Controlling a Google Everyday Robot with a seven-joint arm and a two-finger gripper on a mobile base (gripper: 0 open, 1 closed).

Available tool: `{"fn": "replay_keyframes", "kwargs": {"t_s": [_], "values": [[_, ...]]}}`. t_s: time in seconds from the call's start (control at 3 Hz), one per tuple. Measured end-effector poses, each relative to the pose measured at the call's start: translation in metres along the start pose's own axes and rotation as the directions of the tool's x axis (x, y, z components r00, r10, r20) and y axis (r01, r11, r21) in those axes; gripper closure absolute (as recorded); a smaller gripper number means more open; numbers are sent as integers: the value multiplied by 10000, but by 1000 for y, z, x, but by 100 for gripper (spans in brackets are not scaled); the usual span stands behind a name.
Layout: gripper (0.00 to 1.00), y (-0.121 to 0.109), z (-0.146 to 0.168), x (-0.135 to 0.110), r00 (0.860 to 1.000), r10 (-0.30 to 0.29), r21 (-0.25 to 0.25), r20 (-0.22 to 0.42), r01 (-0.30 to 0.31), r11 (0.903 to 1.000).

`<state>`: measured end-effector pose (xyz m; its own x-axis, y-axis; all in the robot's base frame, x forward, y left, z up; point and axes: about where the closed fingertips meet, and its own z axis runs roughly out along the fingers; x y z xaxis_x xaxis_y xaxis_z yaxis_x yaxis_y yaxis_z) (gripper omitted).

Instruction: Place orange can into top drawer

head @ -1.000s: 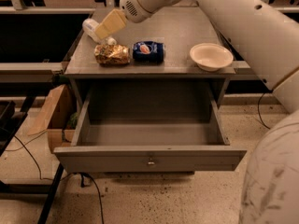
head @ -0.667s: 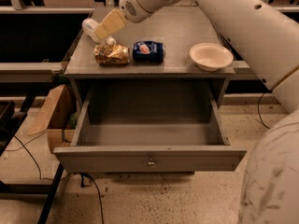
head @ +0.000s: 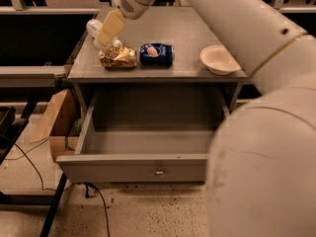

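The robot's gripper needs to move next to the middle of the orange can (head: 118,57), beside the dark blue can, and close there.
The orange can (head: 118,57) lies on its side at the left of the grey cabinet top (head: 187,33). It is golden-orange with a mottled shiny pattern. My gripper (head: 108,31) hangs just above and behind the can's left end, pointing down and to the left. It holds nothing that I can see. The top drawer (head: 133,169) is pulled fully open below the cabinet top, and its inside is bare grey. The white arm fills the right side of the view.
A dark blue can (head: 156,54) lies right next to the orange can on its right. A white bowl (head: 218,59) sits near the right front edge. A white bottle (head: 93,27) lies behind the gripper. A cardboard box (head: 57,125) stands left of the drawer.
My gripper has shifted slightly left and down, closer to the orange can's left end. The cans, bowl and drawer have not moved.
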<state>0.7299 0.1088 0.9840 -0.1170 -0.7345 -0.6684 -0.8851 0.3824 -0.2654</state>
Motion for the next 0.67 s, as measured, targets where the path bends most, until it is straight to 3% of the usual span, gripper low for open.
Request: {"fn": "replay_keyframes", "kwargs": {"t_s": [0.33,0.67], "values": [[0,3,19,-7,9849,-1154,-457,-1287,1103,9928],[0,13,37,10,9534,-1576,-1350,-2574,1261,9828]]}}
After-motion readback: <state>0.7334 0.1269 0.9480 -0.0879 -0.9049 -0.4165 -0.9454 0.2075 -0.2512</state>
